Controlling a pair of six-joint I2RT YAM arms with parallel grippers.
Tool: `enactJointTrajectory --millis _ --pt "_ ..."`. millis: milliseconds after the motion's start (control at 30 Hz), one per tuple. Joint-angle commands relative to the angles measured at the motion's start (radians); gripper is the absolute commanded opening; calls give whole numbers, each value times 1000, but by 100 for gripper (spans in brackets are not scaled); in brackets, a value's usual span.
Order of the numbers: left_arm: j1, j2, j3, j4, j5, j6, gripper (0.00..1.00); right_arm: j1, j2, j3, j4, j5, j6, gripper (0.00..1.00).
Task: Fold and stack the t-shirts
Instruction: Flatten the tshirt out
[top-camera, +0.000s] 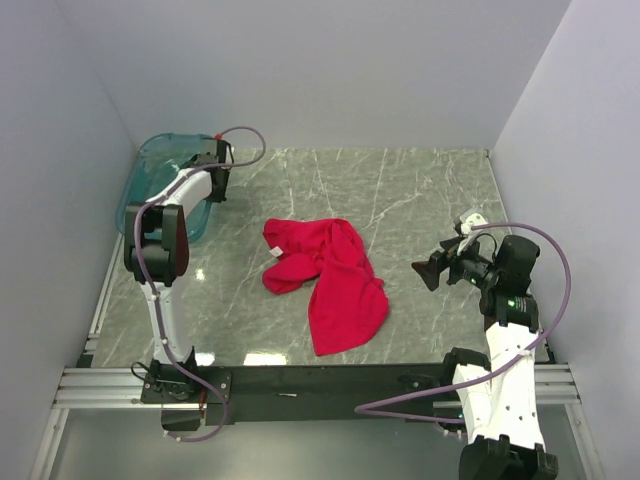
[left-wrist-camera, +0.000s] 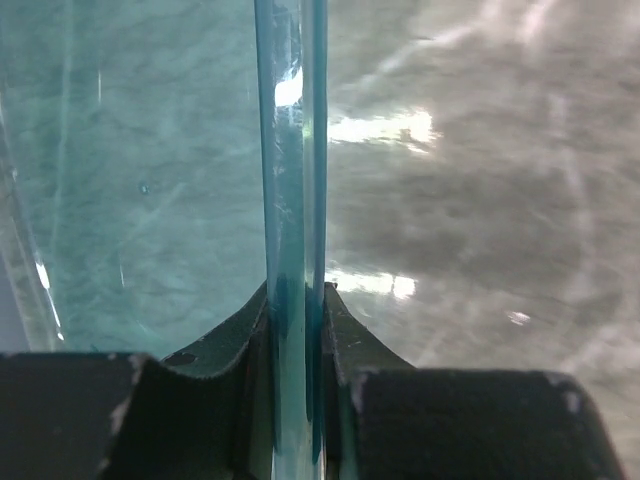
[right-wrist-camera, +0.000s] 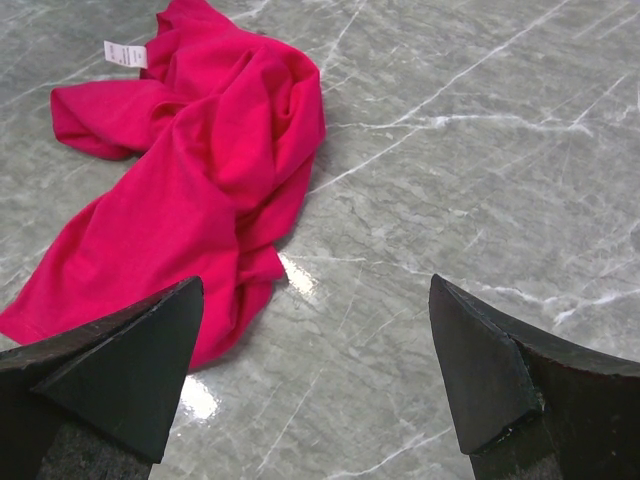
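The robot's right gripper will next move to the crimson-red t-shirt's small jutting corner (top-camera: 379, 281) (right-wrist-camera: 266, 265), on the edge that faces that gripper, and close there.
A crimson-red t-shirt (top-camera: 330, 275) lies crumpled in the middle of the marble table. It also shows in the right wrist view (right-wrist-camera: 190, 190), with its small white neck label (right-wrist-camera: 125, 54) at the far end. My left gripper (top-camera: 218, 180) is at the far left, shut on the rim of the translucent teal tub (top-camera: 160, 190); the left wrist view shows the tub's thin wall (left-wrist-camera: 290, 200) pinched between my fingers (left-wrist-camera: 355, 350). My right gripper (top-camera: 432, 270) is open and empty, hovering to the right of the shirt, pointing at it.
The teal tub stands at the far left corner against the wall. White walls close the table on the left, back and right. A metal rail (top-camera: 300, 385) runs along the near edge between the arm bases.
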Motion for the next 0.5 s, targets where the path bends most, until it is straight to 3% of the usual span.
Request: enactJointTrajectory --millis 0,33,200,300,400,467 --pt "32 -1 64 10 -47 21 7 -6 -15 12 8 -31 -11 99" --pt "38 7 64 14 -49 18 8 -6 -17 10 6 -32 -11 99" --pt "41 -28 90 19 -85 -35 39 -6 -8 12 0 -32 -17 99" --pt "25 -137 90 47 -92 -54 64 -6 -6 9 -4 -51 -35 99" --pt "5 -298 55 77 -61 -86 69 -3 -3 4 -58 -124 -139 99" --pt "0 -467 -57 111 15 -152 80 14 14 12 -148 -212 -266 99"
